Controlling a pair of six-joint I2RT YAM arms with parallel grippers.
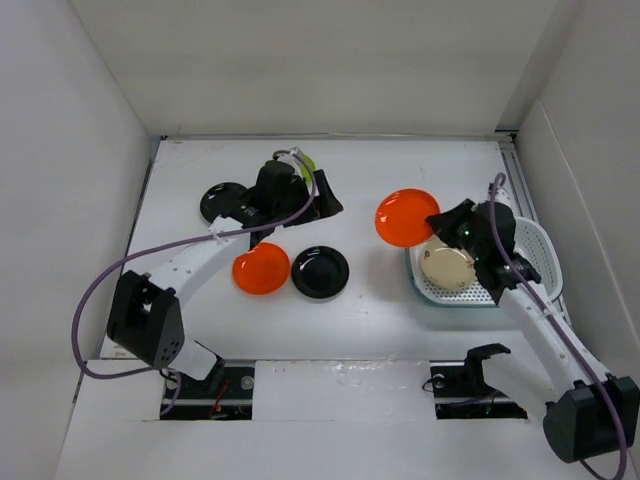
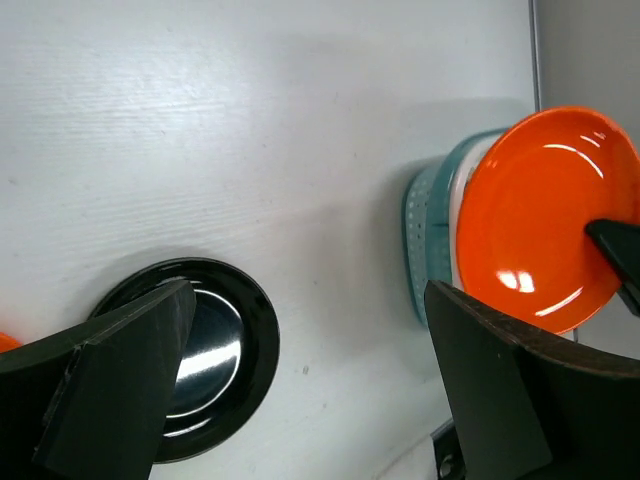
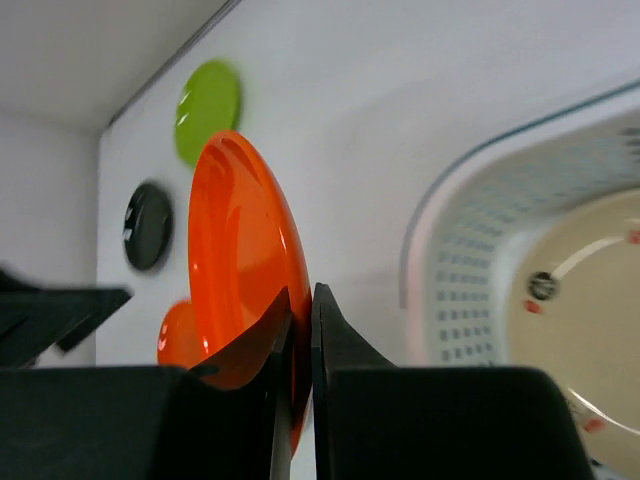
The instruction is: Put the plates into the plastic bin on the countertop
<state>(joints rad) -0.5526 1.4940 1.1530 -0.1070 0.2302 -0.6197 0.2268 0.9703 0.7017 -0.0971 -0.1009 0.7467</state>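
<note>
The robot's left gripper needs to next grab the lime green plate by its rim [image 1: 301, 177], on the side farthest from the plastic bin.
My right gripper [image 1: 438, 222] [image 3: 302, 310] is shut on the rim of an orange plate [image 1: 404, 217] [image 3: 238, 260]. It holds the plate tilted on edge above the countertop [image 1: 370, 180], just left of the plastic bin [image 1: 535, 245] [image 3: 432, 290]. A cream plate [image 1: 447, 267] [image 3: 585, 300] lies in the bin. My left gripper [image 1: 322, 200] [image 2: 310, 400] is open and empty, hovering by a lime green plate [image 1: 306, 163] [image 3: 208, 108]. A second orange plate [image 1: 261, 268] and a glossy black plate [image 1: 320, 271] [image 2: 205, 350] lie side by side at centre left.
Another dark round plate-like thing [image 1: 222, 200] [image 3: 148, 225] lies at the left behind my left arm. White walls bound the countertop on three sides. The bin stands close to the right wall.
</note>
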